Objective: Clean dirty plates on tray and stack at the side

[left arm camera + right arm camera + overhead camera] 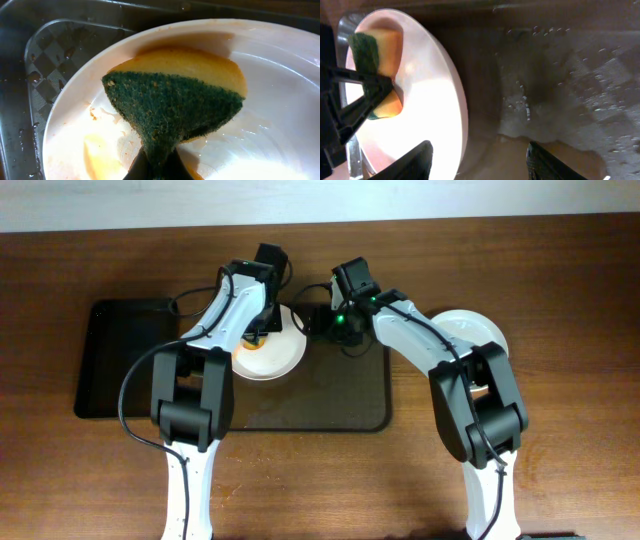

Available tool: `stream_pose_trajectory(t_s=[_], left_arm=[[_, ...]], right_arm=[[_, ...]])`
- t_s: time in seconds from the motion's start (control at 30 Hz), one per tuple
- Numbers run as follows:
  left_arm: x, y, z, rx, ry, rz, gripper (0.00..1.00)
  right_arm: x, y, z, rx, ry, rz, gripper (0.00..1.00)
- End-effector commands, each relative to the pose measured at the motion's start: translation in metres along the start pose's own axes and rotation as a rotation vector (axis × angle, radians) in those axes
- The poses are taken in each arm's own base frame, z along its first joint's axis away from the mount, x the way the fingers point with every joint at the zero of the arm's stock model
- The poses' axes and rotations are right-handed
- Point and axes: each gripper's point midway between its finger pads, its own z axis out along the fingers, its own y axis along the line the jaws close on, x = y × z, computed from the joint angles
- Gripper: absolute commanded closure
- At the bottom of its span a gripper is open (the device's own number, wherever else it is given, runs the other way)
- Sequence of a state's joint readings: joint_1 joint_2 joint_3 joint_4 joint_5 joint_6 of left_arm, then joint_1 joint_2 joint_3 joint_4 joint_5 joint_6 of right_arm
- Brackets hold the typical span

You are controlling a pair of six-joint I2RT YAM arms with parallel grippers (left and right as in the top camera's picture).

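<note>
I will set the yellow-and-green sponge near the middle of the smaller black tray's bottom (pixel 145 356) with my left gripper. The sponge is now pressed into the white plate.
A white plate (pixel 278 358) with orange-brown sauce smears sits on the left part of the dark grey-brown tray (pixel 330 395). My left gripper (pixel 262 330) is shut on a yellow sponge with a green scouring face (pixel 175 95), pressed into the plate (pixel 280 100). Orange smears show on the plate's lower left in the left wrist view. My right gripper (pixel 318 322) is open at the plate's right edge. In the right wrist view its fingers (pixel 480 162) straddle the plate's rim (pixel 457 100). White plates (pixel 472 330) lie on the table at the right, partly hidden by my right arm.
A smaller black tray (pixel 110 360) lies left of the large tray. The large tray's textured floor is wet (pixel 570 75), with droplets also visible in the left wrist view (pixel 55 50). Brown table surrounds both trays.
</note>
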State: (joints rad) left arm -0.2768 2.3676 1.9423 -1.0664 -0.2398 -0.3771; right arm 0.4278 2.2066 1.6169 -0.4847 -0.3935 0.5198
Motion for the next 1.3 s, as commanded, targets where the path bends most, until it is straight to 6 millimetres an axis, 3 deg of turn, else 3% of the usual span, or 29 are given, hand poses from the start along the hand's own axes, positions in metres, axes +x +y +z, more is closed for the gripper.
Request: stream_pose_trajectory(t_s=[0.0, 0.1, 0.13, 0.17, 0.2, 0.23, 0.33, 0.47, 0.6, 0.67, 0.73, 0.8, 0.87, 0.97, 1.03, 1.1, 1.2, 1.27], left_arm=[[0.0, 0.001, 0.007, 0.036, 0.029, -0.008, 0.99], [-0.003, 0.006, 0.009, 0.035, 0.028, -0.029, 0.99], [-0.004, 0.008, 0.009, 0.035, 0.026, -0.034, 0.99], [-0.005, 0.01, 0.01, 0.035, 0.026, -0.038, 0.99], [-0.005, 0.012, 0.01, 0.034, 0.026, -0.041, 0.99], [-0.005, 0.013, 0.01, 0.033, 0.027, -0.044, 0.99], [-0.007, 0.019, 0.011, 0.009, 0.02, -0.045, 0.99], [-0.006, 0.035, 0.017, -0.085, 0.005, 0.003, 0.99], [0.036, 0.04, 0.029, -0.116, 0.149, 0.111, 1.0], [0.059, 0.031, 0.033, -0.053, 0.234, 0.209, 0.99], [0.087, -0.006, 0.028, 0.205, 0.331, 0.405, 1.0], [0.113, -0.047, 0.004, 0.536, 0.384, 0.569, 1.0], [0.13, -0.063, -0.015, 0.698, 0.414, 0.645, 1.0], [0.137, -0.069, -0.021, 0.728, 0.425, 0.686, 0.99], [0.132, -0.07, -0.019, 0.728, 0.403, 0.685, 1.0], [0.11, -0.058, -0.012, 0.678, 0.369, 0.573, 0.99], [0.055, -0.008, 0.002, 0.459, 0.295, 0.273, 1.0], [0.023, 0.013, -0.005, 0.426, 0.228, 0.131, 0.99]], right_arm=[[0.023, -0.001, 0.03, 0.078, 0.029, 0.004, 0.4], [0.029, -0.001, 0.046, 0.129, 0.005, 0.021, 0.44], [0.032, -0.002, 0.051, 0.15, 0.002, 0.023, 0.5], [0.035, -0.002, 0.052, 0.161, 0.003, 0.026, 0.64], [0.037, -0.004, 0.052, 0.176, 0.009, 0.026, 0.91], [0.039, -0.007, 0.051, 0.191, 0.012, 0.031, 0.96], [0.045, -0.023, 0.045, 0.241, 0.052, 0.076, 0.96], [0.036, -0.047, 0.028, 0.239, 0.092, 0.169, 0.96], [0.026, -0.062, 0.02, 0.227, 0.084, 0.226, 0.96], [0.025, -0.063, 0.02, 0.227, 0.083, 0.227, 0.96], [0.024, -0.062, 0.021, 0.223, 0.077, 0.227, 0.96], [0.022, -0.061, 0.021, 0.219, 0.071, 0.229, 0.96], [0.021, -0.061, 0.021, 0.217, 0.068, 0.228, 0.96], [0.022, -0.059, 0.022, 0.21, 0.072, 0.228, 0.96], [0.023, -0.058, 0.022, 0.201, 0.079, 0.229, 0.96], [0.024, -0.058, 0.022, 0.201, 0.084, 0.231, 0.96], [0.028, -0.059, 0.021, 0.21, 0.097, 0.236, 0.96], [0.028, -0.059, 0.021, 0.211, 0.099, 0.236, 0.96]])
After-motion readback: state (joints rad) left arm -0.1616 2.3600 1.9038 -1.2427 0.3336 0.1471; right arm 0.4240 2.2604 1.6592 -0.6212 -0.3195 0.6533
